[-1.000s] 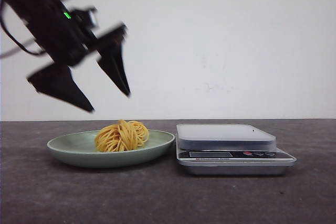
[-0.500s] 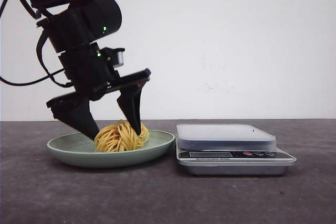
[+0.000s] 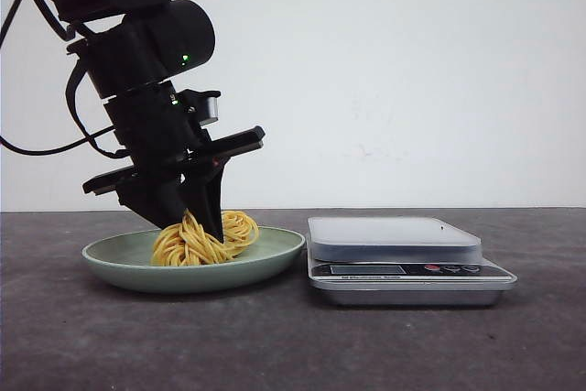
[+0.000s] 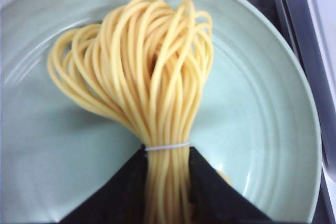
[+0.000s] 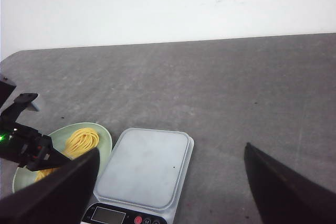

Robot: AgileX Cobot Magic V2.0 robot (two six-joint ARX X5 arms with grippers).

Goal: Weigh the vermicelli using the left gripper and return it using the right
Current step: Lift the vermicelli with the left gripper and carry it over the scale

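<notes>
Next, I let go of the vermicelli, which still lies on the pale green plate, with my left gripper on the middle of the silver kitchen scale's flat pale platform (image 3: 402, 229).
The vermicelli (image 3: 203, 237), a nest of thin yellow strands bound by a thin white band, lies on the pale green plate (image 3: 275, 261). My left gripper (image 3: 190, 217) has come down on it and is shut on the strands. In the left wrist view the two black fingers (image 4: 115, 192) squeeze the bundle (image 4: 152, 77) just below the band, over the plate (image 4: 262, 129). My right gripper (image 5: 170, 182) is open and empty, held high above the table near the scale (image 5: 142, 169). It is out of the front view.
A silver kitchen scale (image 3: 394, 240) with a flat pale platform stands right of the plate, its display and buttons facing front. The table is dark grey, with a white wall behind.
My left arm swung down from above the plate to the vermicelli. Its fingers, open around the nest half a second ago, have closed on it, pulling the strands together.
</notes>
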